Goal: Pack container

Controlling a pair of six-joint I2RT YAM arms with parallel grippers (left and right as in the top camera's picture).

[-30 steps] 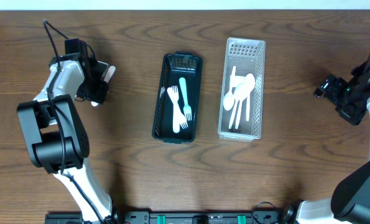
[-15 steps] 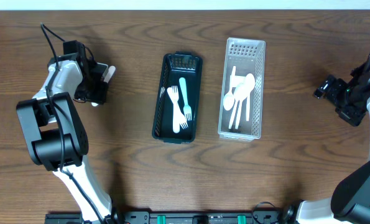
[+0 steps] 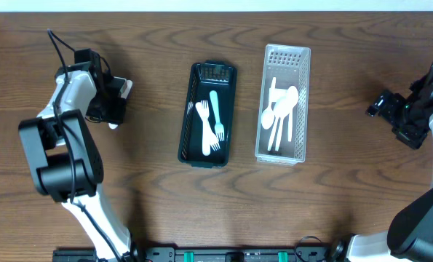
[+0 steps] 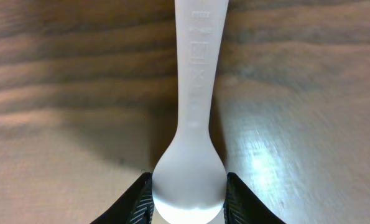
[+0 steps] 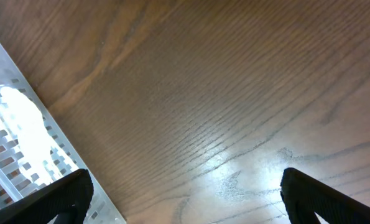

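Note:
The robot's left gripper should release the white plastic spoon among the pale forks in the black tray (image 3: pixel 201 117).
My left gripper (image 3: pixel 116 102) is at the far left of the table, shut on the bowl of a white plastic spoon (image 4: pixel 194 124) whose handle points away from the camera; the spoon shows white at the gripper in the overhead view (image 3: pixel 124 86). A black tray (image 3: pixel 191 94) holds a few pale forks (image 3: pixel 214 122). A clear perforated tray (image 3: pixel 303 69) holds several white spoons (image 3: pixel 280 115). My right gripper (image 5: pixel 185 199) is open and empty over bare wood at the far right (image 3: pixel 380 105), with the clear tray's corner (image 5: pixel 10 155) at its left.
The wooden table (image 3: pixel 347 204) runs to the white back edge (image 3: pixel 216 6). The two trays stand side by side in the middle, with bare wood between them and each arm.
The left gripper has shifted very slightly with the spoon in it. The right arm and both trays are unchanged.

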